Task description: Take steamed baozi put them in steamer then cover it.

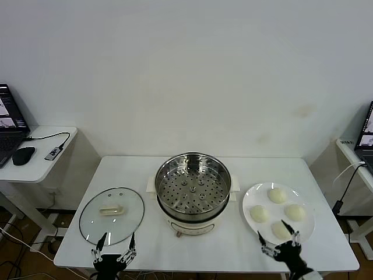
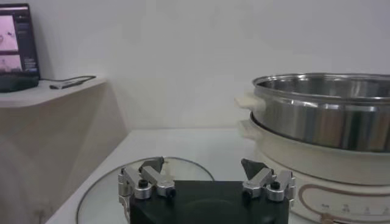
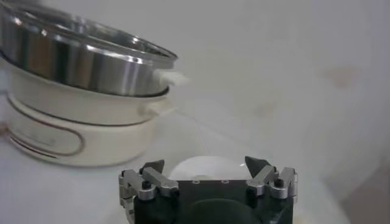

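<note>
The baozi at the plate's far edge (image 1: 277,195), nearest the white wall, is next for my right gripper, which should go there and close on the baozi's sides.
The steamer (image 1: 192,189), a shiny steel pot with a perforated tray on a cream base, stands uncovered at the table's middle. The cover (image 1: 112,214), a clear glass lid with a cream handle, lies flat to its left. Several steamed baozi (image 1: 276,195) sit on a white plate (image 1: 247,201) to its right. My left gripper (image 1: 118,236) is open and empty at the lid's near edge; the left wrist view shows it (image 2: 202,163) over the lid (image 2: 109,189) beside the steamer (image 2: 323,115). My right gripper (image 1: 278,235) is open at the plate's near edge, and the right wrist view shows only the plate beyond its fingers, with the steamer to the left.
A side table (image 1: 41,166) at the left holds a laptop, a mouse (image 1: 23,155) and an adapter. Another side table (image 1: 355,157) with a laptop and a hanging cable stands at the right. A white wall runs behind the table.
</note>
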Controlling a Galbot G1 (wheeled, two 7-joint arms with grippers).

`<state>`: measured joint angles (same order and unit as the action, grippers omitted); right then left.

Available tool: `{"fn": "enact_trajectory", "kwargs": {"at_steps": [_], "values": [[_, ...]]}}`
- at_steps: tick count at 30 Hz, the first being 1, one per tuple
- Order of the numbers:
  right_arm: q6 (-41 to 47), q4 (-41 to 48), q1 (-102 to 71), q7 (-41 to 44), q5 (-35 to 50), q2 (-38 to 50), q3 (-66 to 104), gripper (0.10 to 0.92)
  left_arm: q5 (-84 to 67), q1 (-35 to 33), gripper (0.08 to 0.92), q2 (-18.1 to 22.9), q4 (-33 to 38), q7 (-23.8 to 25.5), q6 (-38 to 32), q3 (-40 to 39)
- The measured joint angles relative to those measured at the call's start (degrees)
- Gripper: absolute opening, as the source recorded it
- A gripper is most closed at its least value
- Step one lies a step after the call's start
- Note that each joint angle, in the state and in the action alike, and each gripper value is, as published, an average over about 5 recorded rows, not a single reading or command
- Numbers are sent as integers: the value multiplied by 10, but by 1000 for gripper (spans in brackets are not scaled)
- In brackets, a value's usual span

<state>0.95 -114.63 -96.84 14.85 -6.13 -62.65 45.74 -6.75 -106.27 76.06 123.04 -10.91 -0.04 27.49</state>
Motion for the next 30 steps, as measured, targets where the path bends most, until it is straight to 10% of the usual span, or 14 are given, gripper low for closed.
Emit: {"fn": "enact_trajectory", "kwargs": {"at_steps": [30], "values": [[90,228,425,395,-60,364,-257,823,45,0,823,-2,4,4,10,9]]}}
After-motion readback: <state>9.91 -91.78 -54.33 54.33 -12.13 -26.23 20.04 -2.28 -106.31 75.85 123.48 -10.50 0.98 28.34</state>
